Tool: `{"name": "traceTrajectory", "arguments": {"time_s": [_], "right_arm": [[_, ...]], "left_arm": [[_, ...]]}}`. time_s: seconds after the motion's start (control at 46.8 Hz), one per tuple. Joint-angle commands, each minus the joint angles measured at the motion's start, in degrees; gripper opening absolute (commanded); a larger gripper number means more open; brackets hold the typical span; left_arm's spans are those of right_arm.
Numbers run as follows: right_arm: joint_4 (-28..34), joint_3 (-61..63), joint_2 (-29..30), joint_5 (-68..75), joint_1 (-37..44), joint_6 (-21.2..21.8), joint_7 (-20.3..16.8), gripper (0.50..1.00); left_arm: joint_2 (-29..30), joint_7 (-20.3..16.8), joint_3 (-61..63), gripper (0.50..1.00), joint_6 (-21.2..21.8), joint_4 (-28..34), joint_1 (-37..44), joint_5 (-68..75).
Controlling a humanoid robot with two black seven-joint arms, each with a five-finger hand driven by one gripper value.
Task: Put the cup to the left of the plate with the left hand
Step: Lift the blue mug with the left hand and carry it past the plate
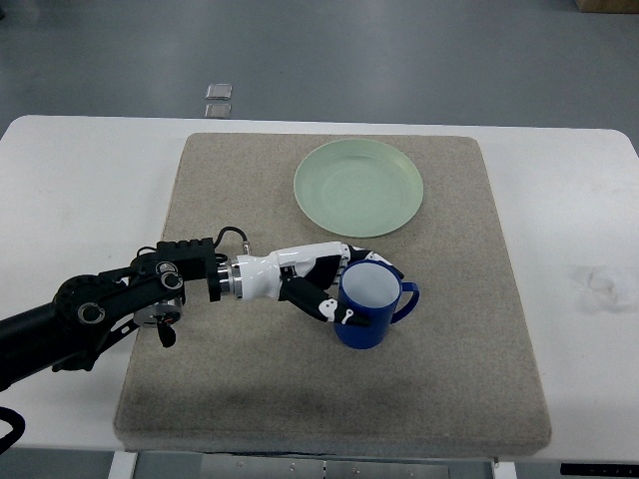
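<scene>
Next, my left gripper lets go of the blue cup on the grey mat's far corner [227, 190] closest to the small square objects.
A blue cup [371, 306] with a white inside stands upright on the grey mat [329, 389], below the pale green plate [358, 187] and a little right of its middle. The cup's handle points right. My left hand [334, 284], white with black joints, reaches in from the left and has its fingers curled around the cup's left side and rim. The plate lies flat at the mat's upper middle, apart from the cup.
The mat covers the middle of a white table [579, 230]. Two small square objects [219, 92] lie on the grey floor beyond the table's far edge. The left arm's black forearm [110, 299] crosses the mat's left edge.
</scene>
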Motion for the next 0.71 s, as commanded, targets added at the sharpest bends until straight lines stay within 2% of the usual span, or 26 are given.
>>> {"name": "traceTrajectory", "arguments": {"time_s": [0.0, 0.385, 0.684], "right_arm": [[0.0, 0.0, 0.0, 0.0, 0.0, -0.1, 0.0, 0.932], [0.0, 0.0, 0.0, 0.0, 0.1, 0.0, 0.0, 0.932], [0.0, 0.0, 0.0, 0.0, 0.0, -0.1, 0.0, 0.932]], "left_arm": [[0.0, 0.0, -0.4, 0.675, 0.1, 0.0, 0.0, -0.2], [1.0, -0.3, -4.1, 0.673, 5.8, 0.2, -0.7, -1.0], [4.0, -0.3, -10.3, 0.675, 8.1, 0.3, -0.5, -1.3]]}}
